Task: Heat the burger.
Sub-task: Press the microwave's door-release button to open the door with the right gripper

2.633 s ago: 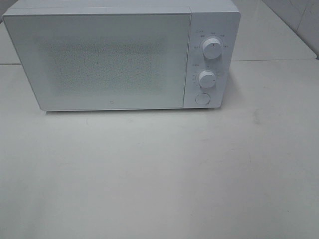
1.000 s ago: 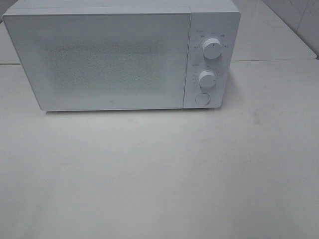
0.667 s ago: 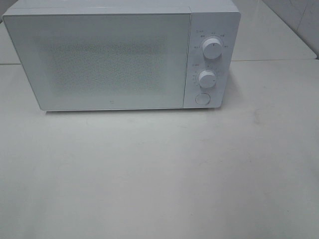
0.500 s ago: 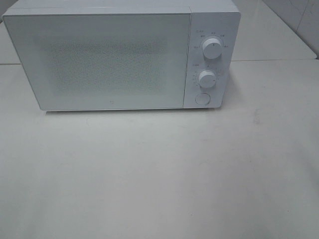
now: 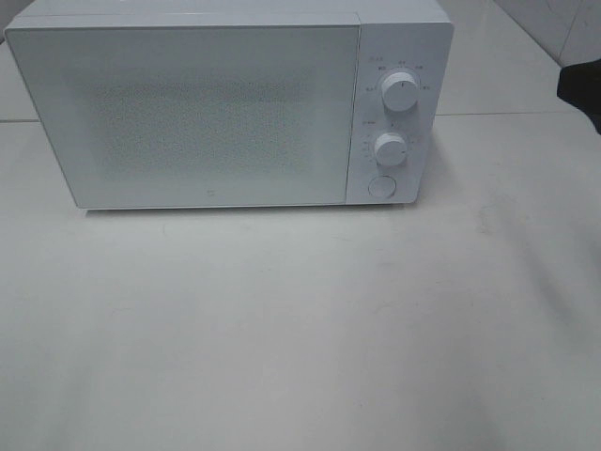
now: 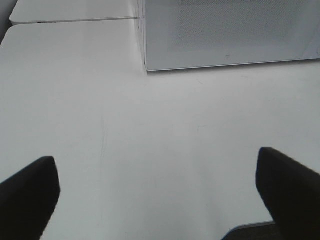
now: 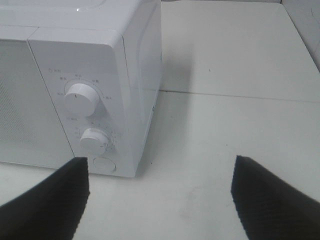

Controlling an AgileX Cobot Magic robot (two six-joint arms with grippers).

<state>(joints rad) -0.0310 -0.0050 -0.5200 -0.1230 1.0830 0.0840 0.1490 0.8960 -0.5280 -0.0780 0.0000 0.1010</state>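
The robot's right gripper needs to next close its empty fingers in front of the round button (image 5: 382, 187) (image 7: 104, 164) on the microwave, below the lower knob.
The burger is out of view in every frame. A white microwave (image 5: 188, 113) stands at the back of the white table (image 5: 300, 329) with its door shut; it also shows in the left wrist view (image 6: 225, 35) and the right wrist view (image 7: 135, 65). My left gripper (image 6: 157, 200) hovers open over bare table in front of the microwave's left corner, nothing between its fingers. My right gripper (image 7: 157, 200) is open and empty, facing the microwave's control panel. A dark part of my right arm (image 5: 582, 89) shows at the right edge of the exterior view.
The control panel carries an upper knob (image 5: 401, 92), a lower knob (image 5: 390, 148) and a round button (image 5: 380, 186). A seam (image 5: 516, 114) crosses the table behind the microwave. A tiled wall (image 5: 573, 28) rises at the back right.
A dark part of my right arm has come into the exterior view at its right edge. The microwave has not moved and its door stays shut.
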